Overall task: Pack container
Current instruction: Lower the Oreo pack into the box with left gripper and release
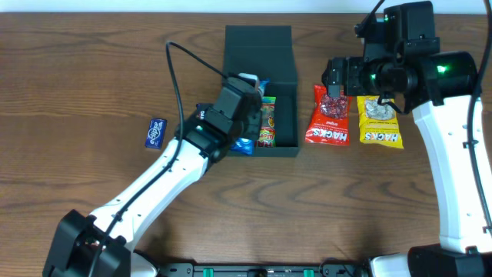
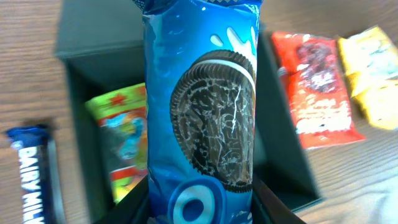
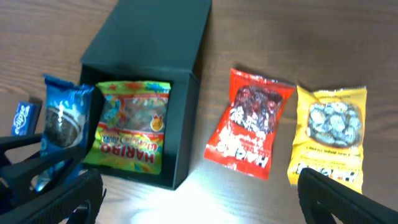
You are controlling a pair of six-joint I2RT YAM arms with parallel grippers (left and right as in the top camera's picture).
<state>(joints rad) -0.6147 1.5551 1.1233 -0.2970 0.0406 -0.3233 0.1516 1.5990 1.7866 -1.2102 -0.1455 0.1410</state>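
Observation:
My right gripper is to close on the clear window (image 1: 331, 110) (image 3: 250, 117) in the middle of the red Hacks packet, next to the yellow Hacks packet.
The dark teal container (image 1: 284, 85) stands open at the table's middle, its flip lid (image 1: 257, 42) lying flat behind it. A Haribo packet (image 1: 267, 125) lies inside. My left gripper (image 1: 247, 104) is shut on a blue Oreo packet (image 2: 199, 112) and holds it upright over the container's left side (image 2: 74, 93). My right gripper (image 1: 337, 83) is open and empty, hovering above a red Hacks packet (image 1: 329, 117). In the right wrist view its fingers (image 3: 199, 199) are spread wide, with the container (image 3: 149, 37) and the Oreo packet (image 3: 62, 121) at the left.
A yellow Hacks packet (image 1: 380, 121) lies right of the red one. A blue Dairy Milk bar (image 1: 155, 132) lies on the table left of the container. The left arm's cable arcs above the table beside the container.

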